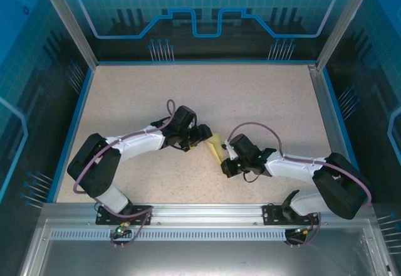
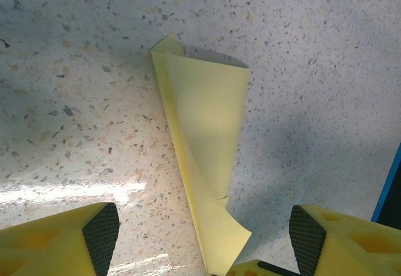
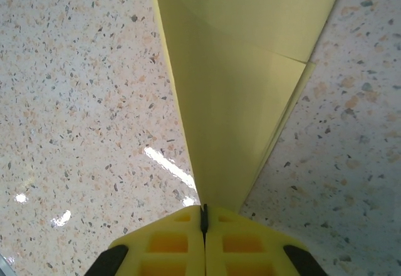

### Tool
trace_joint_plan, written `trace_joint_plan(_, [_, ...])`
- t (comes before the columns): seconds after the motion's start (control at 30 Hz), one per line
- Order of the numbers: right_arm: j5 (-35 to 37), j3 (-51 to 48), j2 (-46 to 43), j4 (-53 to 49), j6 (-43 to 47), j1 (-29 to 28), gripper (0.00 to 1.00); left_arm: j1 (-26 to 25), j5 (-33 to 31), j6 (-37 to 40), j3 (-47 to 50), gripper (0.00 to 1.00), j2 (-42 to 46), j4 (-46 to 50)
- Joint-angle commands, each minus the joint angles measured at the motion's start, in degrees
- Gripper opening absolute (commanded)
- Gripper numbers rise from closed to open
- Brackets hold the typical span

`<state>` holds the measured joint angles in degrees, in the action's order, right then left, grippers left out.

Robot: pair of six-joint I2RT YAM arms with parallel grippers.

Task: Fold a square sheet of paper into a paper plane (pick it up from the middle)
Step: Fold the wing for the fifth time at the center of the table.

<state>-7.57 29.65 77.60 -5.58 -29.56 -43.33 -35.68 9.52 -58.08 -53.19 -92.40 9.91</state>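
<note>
The paper's loose flap curls up while my right gripper pinches only the paper's narrow end, so my left gripper should close around the folded paper strip's middle [image 2: 202,174].
The pale-yellow sheet of paper [image 1: 215,145] is folded into a slim, tapering paper plane shape with layered flaps, and sits at the table's middle between both grippers. My right gripper [image 3: 203,210] is shut on its narrow end, and the paper [image 3: 244,69] fans out ahead of the closed fingertips. My left gripper [image 2: 203,241] hovers over the paper [image 2: 203,113] with its jaws open wide. One black pad [image 2: 100,235] stands on each side of the folded strip, neither touching it. A loose flap curls up at the near end.
The speckled tabletop [image 1: 263,100] is bounded by a blue rim [image 1: 75,125] and metal posts. The right arm's yellow fingertip [image 2: 257,268] pokes into the bottom of the left wrist view, close to the left gripper's right pad [image 2: 307,238].
</note>
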Motion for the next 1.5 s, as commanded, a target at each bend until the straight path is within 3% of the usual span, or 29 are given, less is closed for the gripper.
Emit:
trace_joint_plan(0.0, [0.5, -0.8, -0.8, 0.5, -0.1, 0.7, 0.05, 0.2, 2.7, -1.8, -0.8, 0.76, -2.4, -1.1])
trace_joint_plan(0.27, [0.7, -1.0, -0.7, 1.2, 0.4, 0.7, 0.06, 0.2, 6.0, -2.0, -6.2, 0.72, -7.1, 1.3])
trace_joint_plan(0.67, [1.0, -0.9, -0.9, 1.6, 2.0, 0.6, 0.1, 0.3, 8.0, -1.6, -10.6, 0.46, -10.4, 5.9])
trace_joint_plan(0.8, [1.7, -0.5, -1.4, 1.5, 3.0, 0.3, 0.12, 0.3, 7.7, -1.0, -10.9, 0.44, -10.4, 7.4])
trace_joint_plan(0.93, [3.2, -0.1, -2.3, 1.3, 4.2, -0.4, 0.18, 0.2, 7.9, -0.9, -10.8, 0.34, -10.5, 7.6])
trace_joint_plan(1.0, [4.3, 0.5, -2.8, 0.9, 5.4, -1.0, 0.21, 0.2, 7.8, -0.8, -11.0, 0.28, -10.5, 7.6])
trace_joint_plan(1.23, [9.2, 2.6, -2.9, 0.0, 9.3, -3.6, 0.32, 0.2, 8.3, -0.8, -11.5, 0.26, -10.8, 7.5])
trace_joint_plan(1.47, [20.6, 5.8, 1.6, 0.9, 14.2, -10.3, 0.34, 0.3, 8.8, -0.7, -11.5, 0.21, -10.7, 7.1])
